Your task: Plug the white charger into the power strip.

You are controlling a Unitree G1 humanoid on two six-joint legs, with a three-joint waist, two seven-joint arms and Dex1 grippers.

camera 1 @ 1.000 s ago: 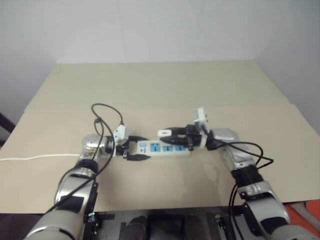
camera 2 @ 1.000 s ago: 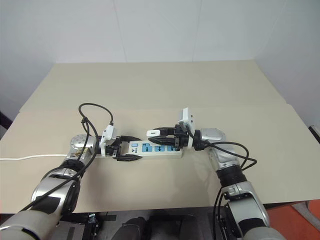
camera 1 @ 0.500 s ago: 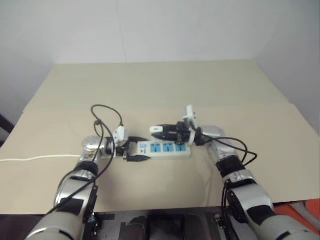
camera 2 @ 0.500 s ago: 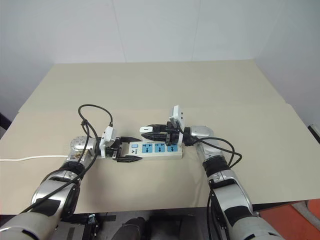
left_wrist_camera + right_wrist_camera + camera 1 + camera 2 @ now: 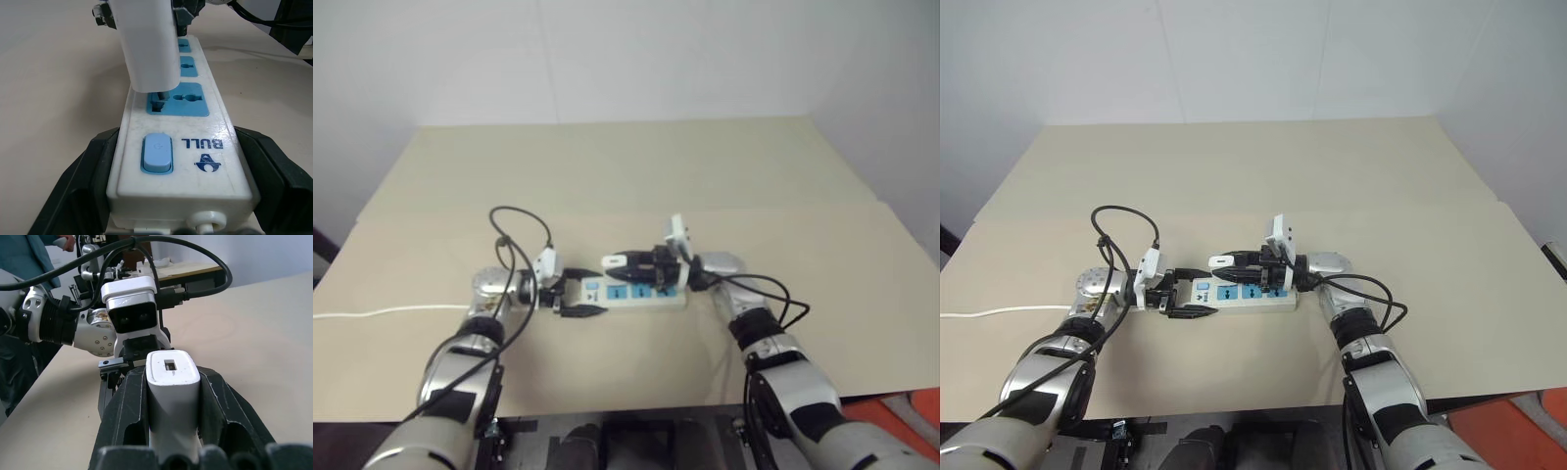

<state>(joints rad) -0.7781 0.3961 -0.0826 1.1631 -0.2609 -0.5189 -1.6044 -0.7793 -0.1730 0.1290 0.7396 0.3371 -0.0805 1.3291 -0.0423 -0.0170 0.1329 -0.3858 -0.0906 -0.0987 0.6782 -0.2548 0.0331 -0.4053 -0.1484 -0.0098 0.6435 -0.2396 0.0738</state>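
Note:
My right gripper releases the white charger next in the power strip's socket (image 5: 617,291) nearest the blue switch.
The power strip (image 5: 641,293), a long white bar with blue sockets, lies across the table in front of me. My left gripper (image 5: 579,293) is shut on its switch end, one black finger (image 5: 78,181) along each side. Between the fingers (image 5: 127,406) of my right gripper (image 5: 619,264), which is shut on it, sits the white charger (image 5: 613,261). In the left wrist view the charger (image 5: 146,44) stands upright over the socket nearest the blue switch (image 5: 157,152). Its prongs are still above that socket's slots.
The strip's thin white cord (image 5: 372,311) runs off toward the table's left edge. Black cable loops (image 5: 514,230) rise over my left wrist. Bare beige tabletop (image 5: 636,176) stretches behind. A person in teal (image 5: 29,254) stands beyond the table's left side.
My right gripper has carried the charger left along the strip and a little lower, from above the middle sockets to the socket by the switch. The left gripper has stayed put.

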